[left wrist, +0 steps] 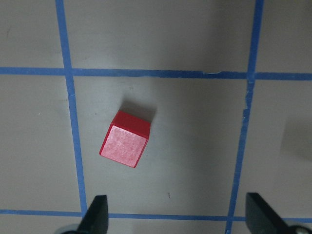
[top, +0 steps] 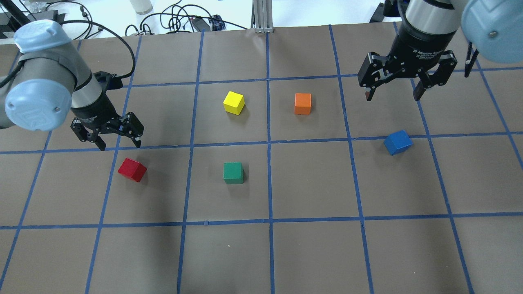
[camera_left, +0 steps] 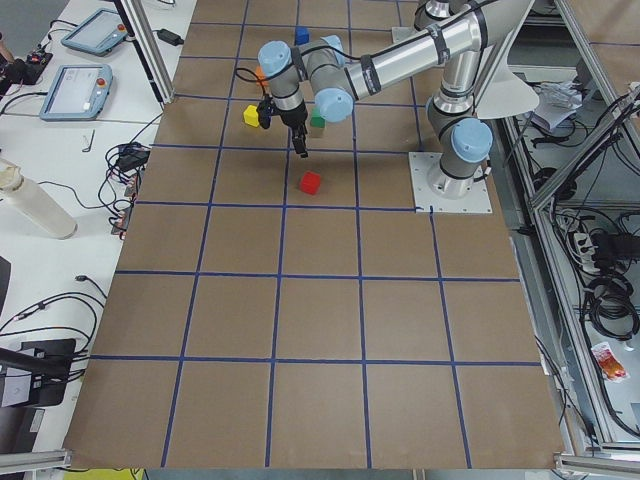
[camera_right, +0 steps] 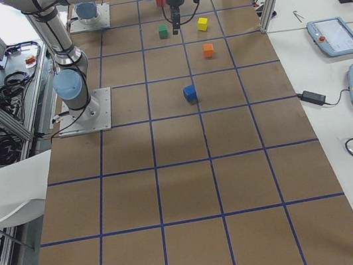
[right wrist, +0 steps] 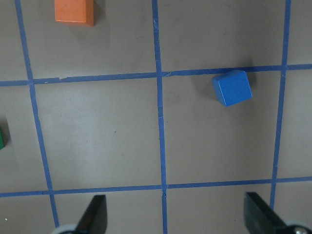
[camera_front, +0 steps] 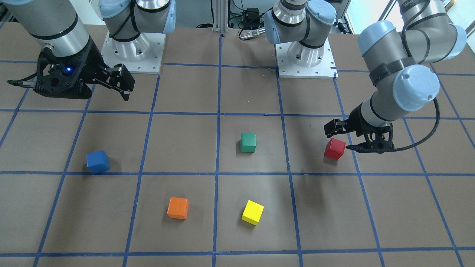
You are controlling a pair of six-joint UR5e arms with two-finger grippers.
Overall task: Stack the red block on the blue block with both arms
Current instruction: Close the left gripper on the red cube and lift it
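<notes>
My left gripper needs to grip the red block on opposite sides (camera_front: 334, 147) (left wrist: 125, 144), the side that faces the green cube and the side that faces away.
The red block (top: 132, 169) lies on the table near the robot's left side, also in the left wrist view (left wrist: 125, 145) and the front view (camera_front: 334, 148). My left gripper (top: 119, 143) hangs open and empty just above and beyond it, its fingertips (left wrist: 95, 214) short of the block. The blue block (top: 397, 142) lies on the robot's right side, also in the right wrist view (right wrist: 233, 87) and the front view (camera_front: 98, 161). My right gripper (top: 392, 96) is open and empty, raised well above the table and beyond the blue block.
A green cube (top: 233, 172), a yellow cube (top: 234, 102) and an orange cube (top: 302, 103) lie between the two blocks in the table's middle. The brown table (top: 310, 253) carries a blue tape grid. The arm bases (camera_front: 306, 55) stand at the robot's edge.
</notes>
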